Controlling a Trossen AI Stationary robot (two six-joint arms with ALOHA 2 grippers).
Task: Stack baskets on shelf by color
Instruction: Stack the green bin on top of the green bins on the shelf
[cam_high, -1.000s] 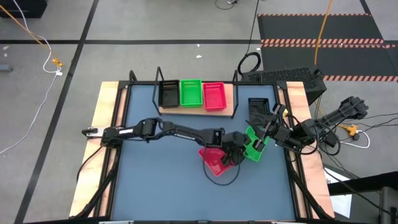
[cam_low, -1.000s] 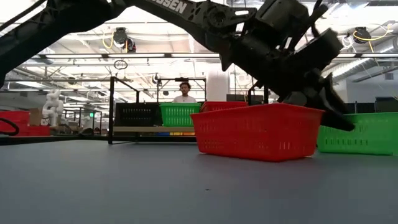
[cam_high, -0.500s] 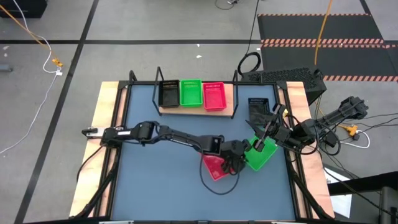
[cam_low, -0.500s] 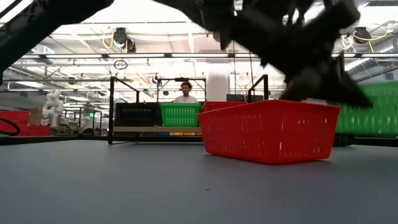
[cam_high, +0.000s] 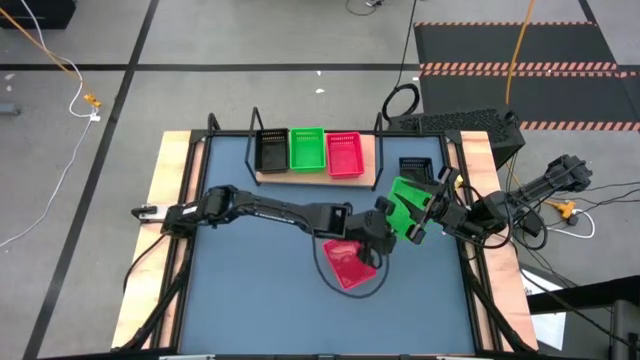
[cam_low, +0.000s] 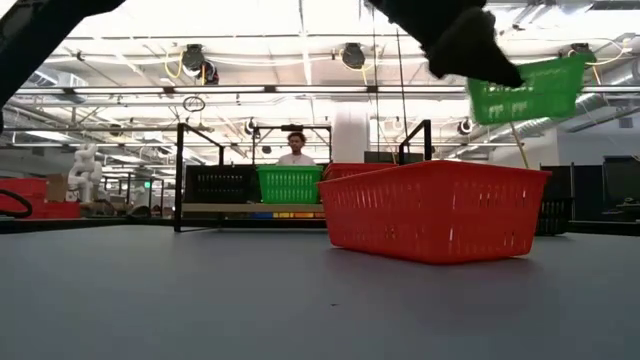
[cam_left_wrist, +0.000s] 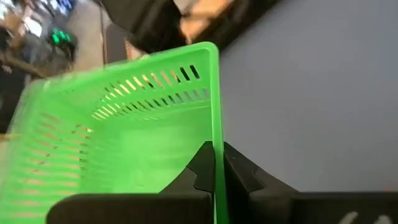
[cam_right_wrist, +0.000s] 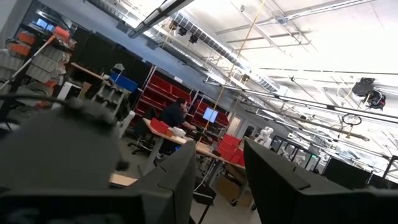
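The lifted basket, still held high above the table, will be let go by my left gripper inside the green basket on the wooden shelf (cam_high: 308, 149).
My left gripper (cam_high: 386, 224) is shut on a bright green basket (cam_high: 404, 200), held high above the table; the basket also shows in the low view (cam_low: 525, 90) and the left wrist view (cam_left_wrist: 124, 143). A red basket (cam_high: 348, 264) rests on its base on the tabletop just near of it. The wooden shelf (cam_high: 300, 176) at the far edge carries a black basket (cam_high: 271, 152), a green one (cam_high: 306, 150) and a red one (cam_high: 343, 154) side by side. My right gripper (cam_high: 438, 198) is open and empty to the right of the lifted basket, its fingers pointing up. My left gripper pinches the green basket's wall at its rim (cam_left_wrist: 217, 134), next to a corner, one finger inside the basket and one outside. The fingers come from the table's left side. The basket is lifted clear of the table and tilted.
Another black basket (cam_high: 417, 172) stands on the table at the far right, beside the shelf's end. A black cable loops around the red basket (cam_high: 335, 283). Bare tabletop lies at the near left (cam_high: 250, 290). A person (cam_low: 297, 148) shows in the room beyond the shelf.
My left gripper has risen with the green basket and gone toward the far edge; the basket has gone from the tabletop beside the red basket to well clear above it. The red basket has stayed on the table, shifted slightly early on.
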